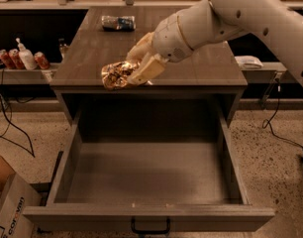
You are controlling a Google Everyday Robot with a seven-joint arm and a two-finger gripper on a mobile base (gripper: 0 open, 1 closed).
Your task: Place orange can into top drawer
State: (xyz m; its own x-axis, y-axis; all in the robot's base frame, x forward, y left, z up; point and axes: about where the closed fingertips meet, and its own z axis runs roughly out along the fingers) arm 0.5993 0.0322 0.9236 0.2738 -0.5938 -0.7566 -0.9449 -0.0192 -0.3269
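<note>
My gripper is holding the orange can, now above the open top drawer, and will let go of it on the middle of the top drawer's bottom [158,159], straight behind the black handle.
The orange can [115,75] is a shiny golden-orange, rounded object held over the front edge of the cabinet top [92,53]. My gripper [134,72] is shut on it from the right, its cream fingers [147,69] clamped on its right side. The top drawer [146,175] stands pulled fully open below, a deep grey-brown box with nothing inside. Its flat front panel carries a small black handle [150,229]. The orange can is near the drawer's back left, above it.
A blue-and-silver can [118,22] lies at the back of the cabinet top. Small red cans [8,58] and a white bottle [25,56] stand on a shelf at left. A cardboard box [8,209] sits on the floor at lower left. Cables run along the floor.
</note>
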